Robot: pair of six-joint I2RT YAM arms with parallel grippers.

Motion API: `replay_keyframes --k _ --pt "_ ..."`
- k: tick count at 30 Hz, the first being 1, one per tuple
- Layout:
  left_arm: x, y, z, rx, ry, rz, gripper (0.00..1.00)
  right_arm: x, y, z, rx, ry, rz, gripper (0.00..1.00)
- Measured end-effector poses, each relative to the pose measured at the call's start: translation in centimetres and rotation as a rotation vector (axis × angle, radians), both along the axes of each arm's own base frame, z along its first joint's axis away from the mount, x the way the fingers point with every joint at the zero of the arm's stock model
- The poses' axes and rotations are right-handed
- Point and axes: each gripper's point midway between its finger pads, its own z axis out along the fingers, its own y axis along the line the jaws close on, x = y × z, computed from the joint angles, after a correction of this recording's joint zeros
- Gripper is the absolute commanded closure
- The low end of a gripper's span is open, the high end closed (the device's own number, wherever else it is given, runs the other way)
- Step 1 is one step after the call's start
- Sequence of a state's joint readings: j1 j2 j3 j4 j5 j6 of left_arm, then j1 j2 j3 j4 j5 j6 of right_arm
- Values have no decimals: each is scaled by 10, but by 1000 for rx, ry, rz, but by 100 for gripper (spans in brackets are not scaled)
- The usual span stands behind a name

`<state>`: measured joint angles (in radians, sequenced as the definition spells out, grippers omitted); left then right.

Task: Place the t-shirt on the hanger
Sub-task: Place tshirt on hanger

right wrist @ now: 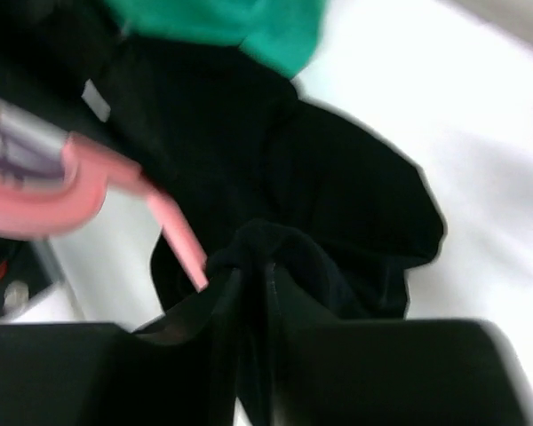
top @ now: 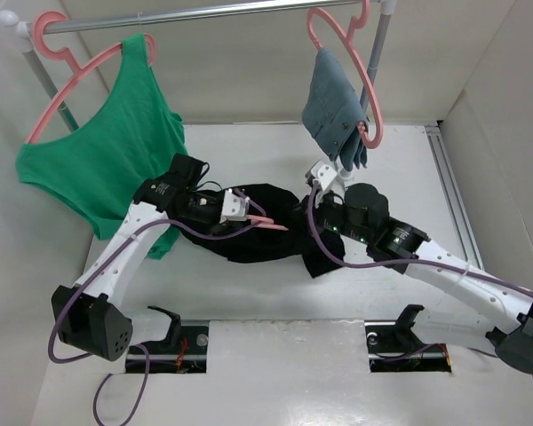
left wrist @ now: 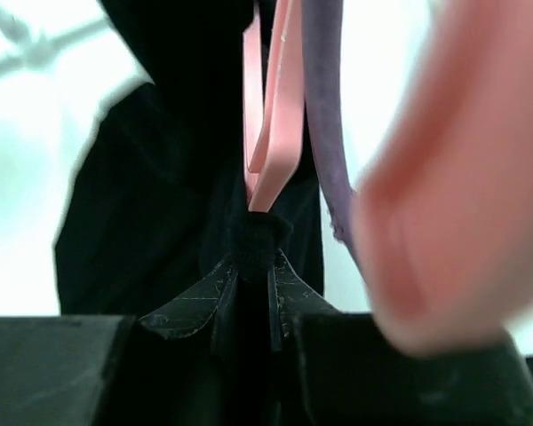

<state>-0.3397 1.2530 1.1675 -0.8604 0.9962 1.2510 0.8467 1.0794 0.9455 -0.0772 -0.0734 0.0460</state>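
Note:
The t-shirt's fold beside the hanger's bar is all my right gripper pinches, so it should grip the bar itself (right wrist: 178, 236) before it lifts the hanger to the rail.
The black t-shirt (top: 271, 232) hangs crumpled above the table between my two arms. The pink hanger (top: 268, 221) lies on it, one bar pushed into the cloth. My left gripper (top: 247, 211) is shut where that bar (left wrist: 274, 124) meets a bunch of black cloth (left wrist: 259, 235) at its fingertips. The hanger's hook shows as a blurred pink mass (left wrist: 444, 186) close beside the camera. My right gripper (top: 318, 229) is shut on a fold of the t-shirt (right wrist: 275, 244), next to the hanger bar (right wrist: 179, 238) that enters the cloth. The hook (right wrist: 35, 193) shows at the left of the right wrist view.
A rail (top: 204, 13) runs across the back. It carries a green tank top (top: 107, 160) on a pink hanger at the left and a blue-grey denim garment (top: 336, 111) on another pink hanger at the right. Purple cables (top: 320, 244) trail over the t-shirt.

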Motion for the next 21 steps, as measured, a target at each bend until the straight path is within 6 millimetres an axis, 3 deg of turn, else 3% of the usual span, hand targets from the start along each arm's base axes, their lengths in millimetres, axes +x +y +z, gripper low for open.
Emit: replay_keyframes --k 1,3,5,6,9,14,16,19,21 --pt "-1 -4 6 -19 2 -8 100 -6 3 -4 -19 9 33 64" --pt "-3 -9 12 -46 18 -12 100 -14 5 -15 -68 38 80 52" --pt "-4 -10 14 -57 39 -4 100 -22 2 -22 -114 66 107 27" --pt "-4 -11 15 -62 49 1 100 -27 -2 -24 -133 72 118 22" --pt "-3 -13 18 -78 62 10 100 -39 -16 -11 -155 55 138 20" --pt "0 -16 21 -96 81 26 100 -52 -29 60 -72 -80 155 20" --pt "0 -17 22 -103 86 27 100 -53 -28 75 -51 -118 170 20" --pt "0 -18 24 -112 90 24 100 -48 -14 65 -83 -123 206 20" --pt "-1 -19 25 -115 90 21 100 -38 2 41 -143 -94 235 20"
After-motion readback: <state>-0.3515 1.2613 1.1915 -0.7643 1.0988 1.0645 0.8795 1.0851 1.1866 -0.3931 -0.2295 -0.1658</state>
